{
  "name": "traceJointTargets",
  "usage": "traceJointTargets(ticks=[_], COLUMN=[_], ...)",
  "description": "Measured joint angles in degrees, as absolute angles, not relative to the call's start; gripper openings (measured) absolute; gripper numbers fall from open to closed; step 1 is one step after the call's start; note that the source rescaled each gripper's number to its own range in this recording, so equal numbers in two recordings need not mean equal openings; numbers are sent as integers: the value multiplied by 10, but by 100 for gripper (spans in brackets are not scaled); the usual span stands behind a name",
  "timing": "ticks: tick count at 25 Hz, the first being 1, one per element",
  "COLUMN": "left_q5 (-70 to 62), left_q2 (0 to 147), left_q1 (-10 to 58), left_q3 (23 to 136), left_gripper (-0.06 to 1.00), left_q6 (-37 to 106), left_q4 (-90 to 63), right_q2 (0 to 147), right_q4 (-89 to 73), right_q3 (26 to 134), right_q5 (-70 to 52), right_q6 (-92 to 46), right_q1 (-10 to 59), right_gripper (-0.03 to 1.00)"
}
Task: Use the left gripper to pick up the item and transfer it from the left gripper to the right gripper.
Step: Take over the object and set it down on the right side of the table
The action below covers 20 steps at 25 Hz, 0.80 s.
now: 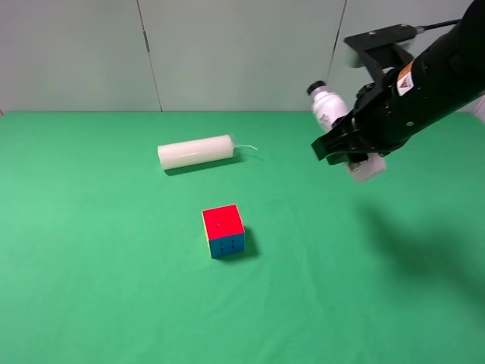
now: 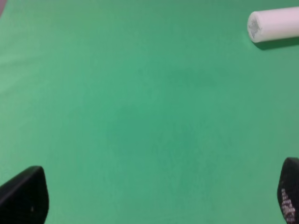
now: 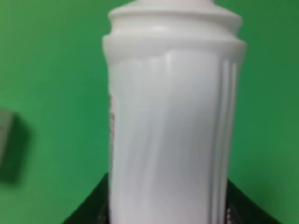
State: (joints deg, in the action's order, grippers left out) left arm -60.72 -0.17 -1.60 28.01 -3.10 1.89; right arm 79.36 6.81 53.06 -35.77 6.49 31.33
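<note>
Next, my right gripper sets the white bottle down on the bare green table (image 1: 345, 200) between the puzzle cube and the arm's shadow.
The small white bottle (image 1: 330, 108) with a black cap is held in the air at the right of the exterior view, cap pointing up and away. My right gripper (image 1: 347, 144), on the black arm with the orange label, is shut on the bottle's body. In the right wrist view the bottle (image 3: 168, 121) fills the frame between the black jaws. My left gripper (image 2: 154, 200) is open and empty over bare green cloth; its two fingertips (image 2: 23, 196) show at the frame's corners. The left arm is out of the exterior view.
A plain white cylinder (image 1: 196, 152) with a thin wick lies on the green table (image 1: 98, 250) at centre back; its end also shows in the left wrist view (image 2: 273, 24). A multicoloured puzzle cube (image 1: 223, 230) sits mid-table. Grey wall panels stand behind.
</note>
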Motion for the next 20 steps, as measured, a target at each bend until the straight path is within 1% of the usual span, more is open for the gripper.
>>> traceJointTargets(ticks=[5,8,20], left_q5=[-607,-607,-607], left_q2=[-2,-2,-2], left_q1=[-16,-16,-16], left_q3=[280,280,280], left_gripper=[97,97,97], left_q6=[-31,-31,-31], left_q4=[19,19,19], right_q2=[802,830,944], right_q4=[64,59,47], right_q3=[531,531,531], right_q5=[-364,-367,-353], right_q6=[51,34,22], right_q1=[255,233,227], right_gripper=[0,0,0])
